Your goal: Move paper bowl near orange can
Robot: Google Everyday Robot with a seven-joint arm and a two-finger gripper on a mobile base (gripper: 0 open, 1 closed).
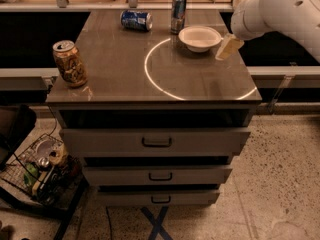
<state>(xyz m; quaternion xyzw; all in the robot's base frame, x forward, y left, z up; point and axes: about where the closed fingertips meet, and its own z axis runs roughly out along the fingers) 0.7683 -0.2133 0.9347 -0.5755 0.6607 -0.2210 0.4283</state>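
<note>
My gripper will grip the paper bowl's rim (218,35) on the side facing the white arm, farthest from the blue can that is lying down.
The paper bowl (200,37) is off-white and shallow and sits upright at the back right of the cabinet top (125,69). The orange can (70,63) stands upright near the front left corner, far from the bowl. My gripper (228,47) hangs from the white arm (280,11) just to the right of the bowl, low over the top, close to the bowl's rim. It holds nothing that I can see.
A blue can (136,20) lies on its side at the back. A tall slim blue-silver can (178,6) stands just behind the bowl. A bright ring of light (150,76) marks the top. Drawers (156,142) are below. A wire basket (40,171) sits on the floor at left.
</note>
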